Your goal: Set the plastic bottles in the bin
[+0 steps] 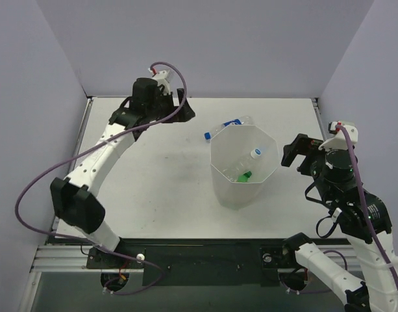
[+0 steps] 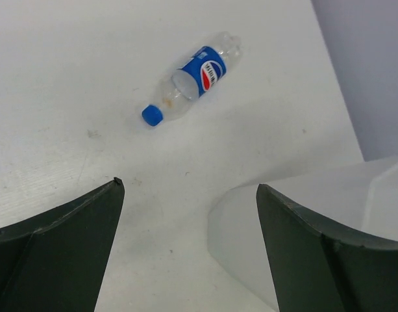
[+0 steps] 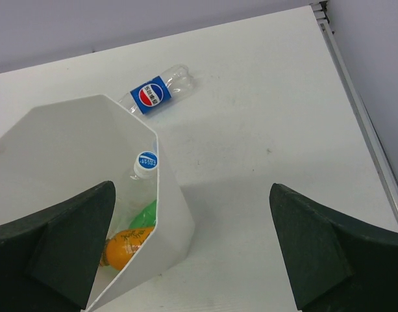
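The blue cap (image 1: 208,136) (image 2: 152,116) of the clear bottle with the blue label lies just behind the white bin, and my left gripper will close on it.
The white bin (image 1: 232,188) stands right of the table's middle; it also shows in the right wrist view (image 3: 173,221) and the left wrist view (image 2: 315,214). Inside lie the plain clear bottle (image 3: 144,166), the green bottle (image 3: 144,214) and the orange bottle (image 3: 124,246). The clear bottle with the blue label (image 1: 226,127) lies on its side on the table just behind the bin, also in the left wrist view (image 2: 195,78) and the right wrist view (image 3: 156,94). My left gripper (image 1: 176,107) is open and empty, left of that bottle. My right gripper (image 1: 296,151) is open and empty, right of the bin.
Grey walls close the table at the back and both sides. A metal rail (image 3: 361,117) runs along the table's right edge.
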Robot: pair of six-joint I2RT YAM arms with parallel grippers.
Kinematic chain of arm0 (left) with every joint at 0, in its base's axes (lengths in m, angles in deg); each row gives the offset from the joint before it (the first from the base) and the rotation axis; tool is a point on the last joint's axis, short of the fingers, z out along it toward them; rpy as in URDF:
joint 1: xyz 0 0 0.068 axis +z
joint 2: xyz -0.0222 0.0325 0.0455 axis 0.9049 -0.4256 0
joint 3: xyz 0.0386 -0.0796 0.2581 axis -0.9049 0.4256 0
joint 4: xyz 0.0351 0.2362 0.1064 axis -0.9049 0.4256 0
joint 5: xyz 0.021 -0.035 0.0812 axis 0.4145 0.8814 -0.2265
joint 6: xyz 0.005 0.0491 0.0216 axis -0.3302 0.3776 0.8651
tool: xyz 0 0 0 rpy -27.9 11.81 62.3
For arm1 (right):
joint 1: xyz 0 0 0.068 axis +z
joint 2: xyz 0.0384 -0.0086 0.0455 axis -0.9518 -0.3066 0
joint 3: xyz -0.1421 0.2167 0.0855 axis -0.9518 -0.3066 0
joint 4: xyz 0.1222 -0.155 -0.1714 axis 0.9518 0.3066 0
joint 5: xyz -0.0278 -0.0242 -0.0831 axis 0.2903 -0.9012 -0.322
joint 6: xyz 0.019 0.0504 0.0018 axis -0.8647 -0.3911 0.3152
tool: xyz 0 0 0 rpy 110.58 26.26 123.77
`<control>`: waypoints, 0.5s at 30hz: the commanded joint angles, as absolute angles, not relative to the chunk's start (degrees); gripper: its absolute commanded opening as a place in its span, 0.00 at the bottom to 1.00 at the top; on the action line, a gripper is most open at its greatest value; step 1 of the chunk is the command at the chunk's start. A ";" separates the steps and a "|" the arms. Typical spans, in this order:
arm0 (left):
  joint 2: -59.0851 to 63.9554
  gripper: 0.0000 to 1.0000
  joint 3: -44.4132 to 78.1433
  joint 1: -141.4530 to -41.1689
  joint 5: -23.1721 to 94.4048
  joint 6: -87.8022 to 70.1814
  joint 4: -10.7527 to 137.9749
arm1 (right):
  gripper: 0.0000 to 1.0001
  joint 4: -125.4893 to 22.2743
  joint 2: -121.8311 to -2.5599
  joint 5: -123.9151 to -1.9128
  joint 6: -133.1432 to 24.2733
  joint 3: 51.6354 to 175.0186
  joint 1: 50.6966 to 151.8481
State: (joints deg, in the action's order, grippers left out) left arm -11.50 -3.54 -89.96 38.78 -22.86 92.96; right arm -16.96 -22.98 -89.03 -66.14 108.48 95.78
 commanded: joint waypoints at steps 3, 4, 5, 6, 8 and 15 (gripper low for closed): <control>-30.14 0.91 -13.08 -86.96 47.03 -16.93 93.30 | 1.00 -15.82 -22.95 -89.10 -67.13 110.38 95.53; -33.92 0.90 -16.40 -86.87 47.39 -15.09 94.01 | 1.00 -15.29 -22.86 -89.36 -67.05 110.47 95.44; -36.13 0.88 -17.74 -86.96 48.96 -13.59 95.32 | 1.00 -14.94 -22.78 -89.89 -67.13 110.64 95.52; -39.63 0.88 -21.49 -86.96 49.93 -11.32 96.38 | 1.00 -14.42 -22.60 -90.24 -67.05 110.73 95.52; -45.78 0.87 -27.20 -86.96 52.31 -8.50 99.72 | 1.00 -13.97 -22.86 -91.03 -66.87 111.43 95.52; -59.61 0.86 -42.97 -88.63 52.06 -0.67 109.31 | 1.00 -10.81 -27.07 -91.12 -66.60 116.70 95.61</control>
State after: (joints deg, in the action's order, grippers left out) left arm -56.63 -34.71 -87.47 50.29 -8.00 104.04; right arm -12.37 -24.27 -89.49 -66.71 113.20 95.78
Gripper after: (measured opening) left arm 0.866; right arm 1.000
